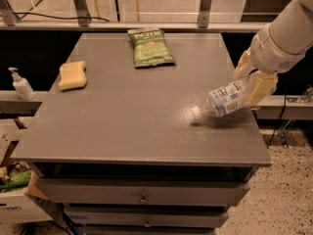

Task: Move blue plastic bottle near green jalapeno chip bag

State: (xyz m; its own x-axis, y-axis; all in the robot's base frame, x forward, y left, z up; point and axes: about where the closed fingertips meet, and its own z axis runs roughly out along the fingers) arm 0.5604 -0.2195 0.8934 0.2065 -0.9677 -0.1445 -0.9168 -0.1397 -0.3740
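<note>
My gripper is to place the blue plastic bottle on the grey table [177,55]. It will put it against the edge of the green jalapeno chip bag that is nearest my gripper.
The blue plastic bottle [224,101], clear and ribbed with a white cap and a pale label, is at the right side of the grey table [122,116]. It is tilted, with the cap end low and pointing left, close to the tabletop. My gripper [250,82] is shut on the bottle's base end, with tan fingers [259,89] on either side. The green jalapeno chip bag [150,47] lies flat at the back middle of the table, well apart from the bottle, to its far left.
A yellow sponge [73,75] lies at the table's left side. A white pump dispenser [21,84] stands on a ledge left of the table. Drawers are under the tabletop. A box [14,199] sits on the floor at lower left.
</note>
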